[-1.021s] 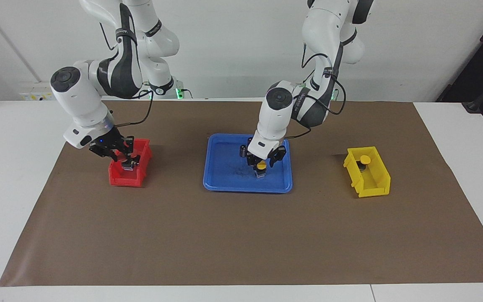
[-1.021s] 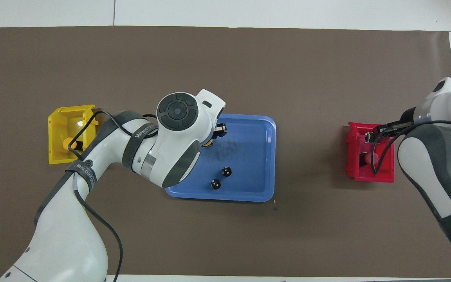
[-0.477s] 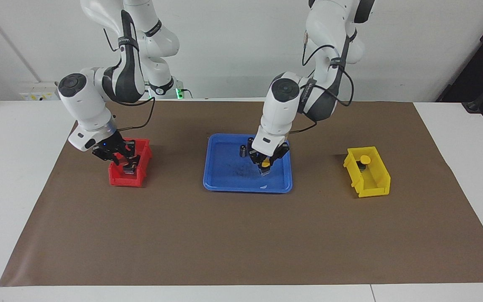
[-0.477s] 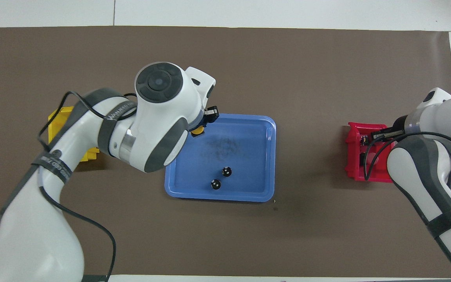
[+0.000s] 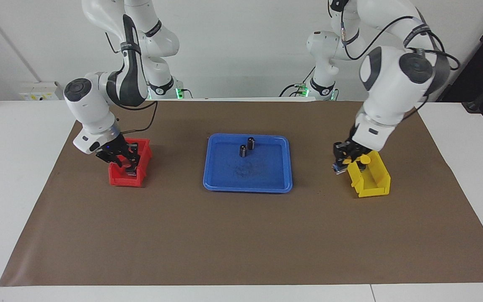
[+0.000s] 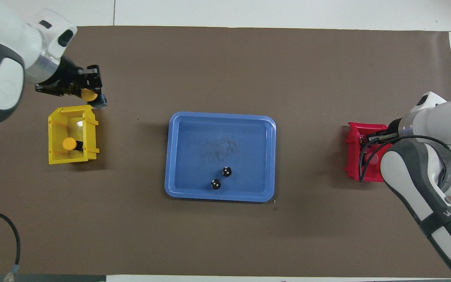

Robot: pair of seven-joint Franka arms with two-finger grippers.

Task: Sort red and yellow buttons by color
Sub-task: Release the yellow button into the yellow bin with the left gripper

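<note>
My left gripper needs to drop the yellow button in the empty end of the yellow bin [image 6: 71, 119], next to the other button.
My left gripper [image 5: 344, 162] [image 6: 88, 91] is shut on a yellow button [image 6: 89, 94] and holds it in the air, over the mat just off the rim of the yellow bin [image 5: 373, 184] [image 6: 55, 129]. Another yellow button [image 5: 365, 159] [image 6: 69, 143] lies inside that bin. At the right arm's end, my right gripper [image 5: 127, 162] reaches down into the red bin [image 5: 118, 179] [image 6: 352, 156], shut on a red button whose black base [image 5: 131, 167] shows under the fingertips. In the overhead view the right arm hides most of that bin's inside.
A blue tray [image 5: 224, 184] [image 6: 174, 156] sits mid-table on the brown mat, between the two bins. Two small dark cylinders [image 5: 245, 147] [image 6: 221, 177] stand in it on the side nearer the robots.
My left gripper lifted the yellow button out of the blue tray and carried it to the yellow bin's edge. The right gripper stayed low in the red bin, its arm shifting slightly.
</note>
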